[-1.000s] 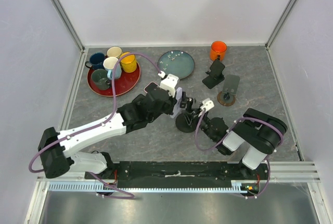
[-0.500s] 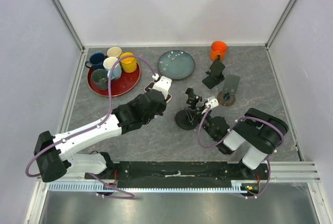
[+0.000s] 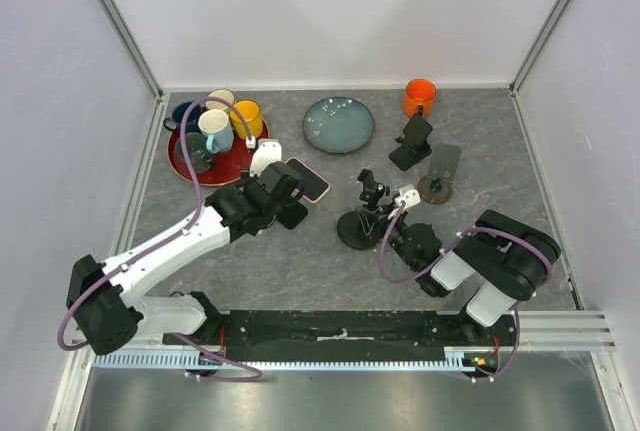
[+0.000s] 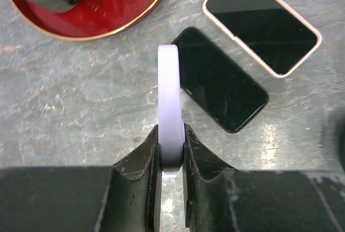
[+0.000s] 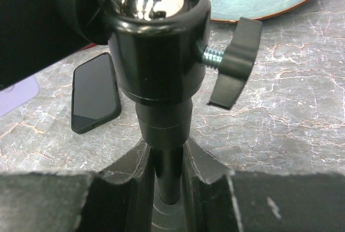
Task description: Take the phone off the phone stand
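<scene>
The robot's left gripper needs to put the lavender phone down on the bare table [image 3: 247, 231] [image 4: 141, 127] next to the black phone, below the red tray.
My left gripper [image 4: 171, 135] is shut on a lavender phone [image 4: 171, 97], held edge-on well above the table. In the top view this gripper [image 3: 272, 193] sits left of the black phone stand [image 3: 360, 219], between the red tray and the stand. My right gripper [image 5: 168, 147] is shut on the stand's stem [image 5: 171, 167], below its ball head [image 5: 156, 33]. In the top view the right gripper [image 3: 388, 225] is at the stand's right side. The stand's clamp holds nothing.
A black phone [image 4: 223, 86] and a pink-edged phone [image 4: 262, 30] lie flat under my left gripper. A red tray [image 3: 250, 161] with several mugs is at the back left. A teal plate [image 3: 338, 123], an orange mug [image 3: 420, 97] and two other stands [image 3: 410, 143] are at the back.
My left arm has carried the lavender phone off the stand and moved left toward the red tray, over the two flat phones. The right gripper has stayed on the stand.
</scene>
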You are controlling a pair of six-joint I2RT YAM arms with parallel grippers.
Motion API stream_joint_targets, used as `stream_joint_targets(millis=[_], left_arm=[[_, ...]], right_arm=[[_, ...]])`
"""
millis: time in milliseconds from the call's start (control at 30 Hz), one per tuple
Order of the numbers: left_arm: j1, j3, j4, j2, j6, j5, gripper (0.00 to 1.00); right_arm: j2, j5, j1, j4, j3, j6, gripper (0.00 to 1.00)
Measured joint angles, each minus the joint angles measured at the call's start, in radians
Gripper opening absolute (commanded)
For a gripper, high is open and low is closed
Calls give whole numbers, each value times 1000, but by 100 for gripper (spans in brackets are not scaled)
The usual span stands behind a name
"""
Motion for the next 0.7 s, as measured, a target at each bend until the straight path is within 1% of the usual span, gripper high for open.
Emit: stream_joint_targets(millis=[100,200,400,700], left_arm=[[28,16,-77,35,-58,-6,2],[58,55,-174,105,-125,-8,2],[83,75,-292,197,-201,-34,2],[87,52,-291,216,-207,-54,2]], right_arm=[[-8,0,0,-10,0,0,0],[-15,-1,0,-21,1,-1,0],[-37,-1,0,-52,2,-8,0],[-55,-5,0,-80,3,-15,0]])
